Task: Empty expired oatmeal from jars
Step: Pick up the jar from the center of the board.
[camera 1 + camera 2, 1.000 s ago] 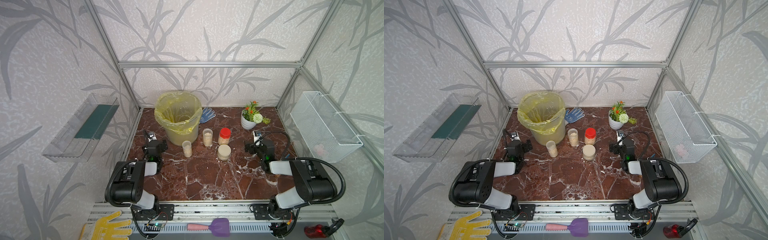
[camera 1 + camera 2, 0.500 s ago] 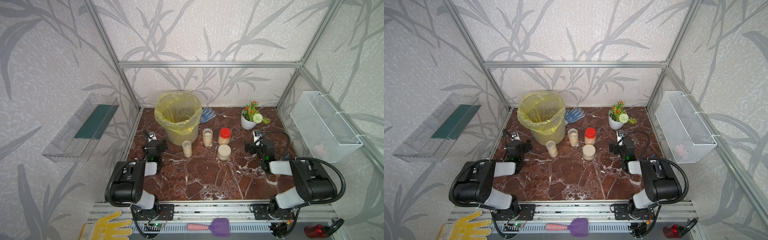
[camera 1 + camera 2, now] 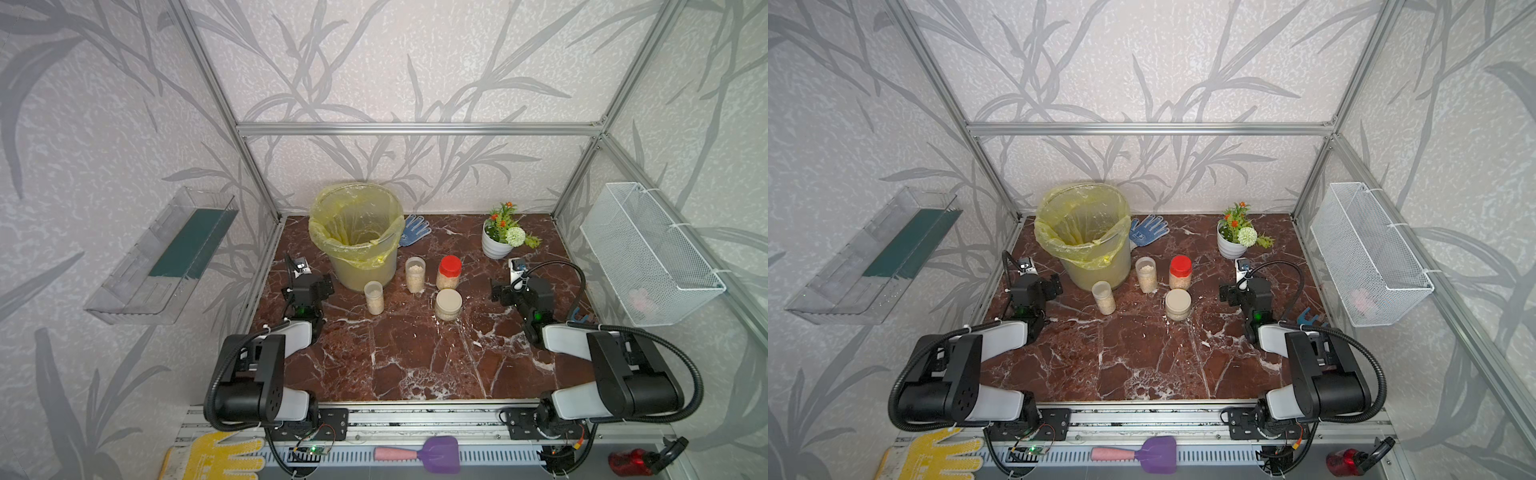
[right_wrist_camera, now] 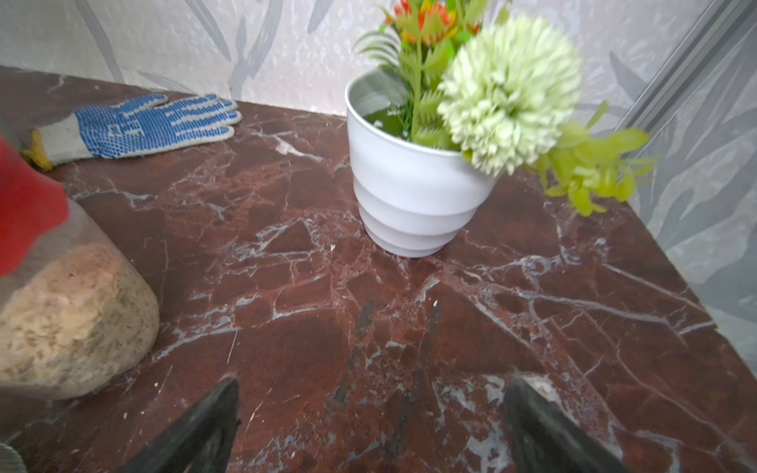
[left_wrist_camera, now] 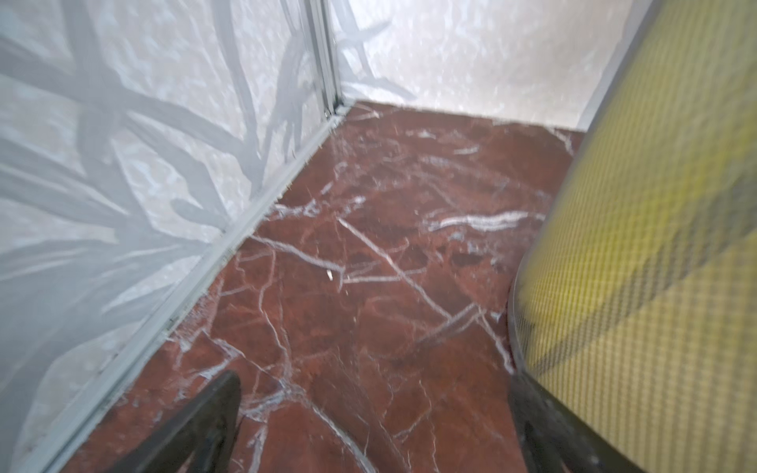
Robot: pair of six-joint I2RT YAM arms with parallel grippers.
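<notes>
I need to close my right gripper on the sides of the squat jar (image 3: 449,310), close to its beige lid, in front of the jar with the red cap.
Four jars of pale oatmeal stand mid-table in both top views: a slim clear jar (image 3: 374,297) beside the bucket, a second slim jar (image 3: 414,274), a red-capped jar (image 3: 449,272) and a squat jar with a beige lid (image 3: 448,304). My left gripper (image 3: 319,286) hovers above the table's left, just left of the bucket, open and empty (image 5: 375,383). At the right, my right gripper (image 3: 500,291) is open and empty (image 4: 373,381), to the right of the squat jar. The red-capped jar (image 4: 61,311) shows at the edge of the right wrist view.
A large bucket with a yellow liner (image 3: 357,232) stands at the back left, close to my left gripper (image 5: 655,204). A blue-dotted glove (image 3: 413,230) lies behind it. A white flower pot (image 3: 496,243) sits at the back right. A wire basket (image 3: 648,257) hangs on the right wall.
</notes>
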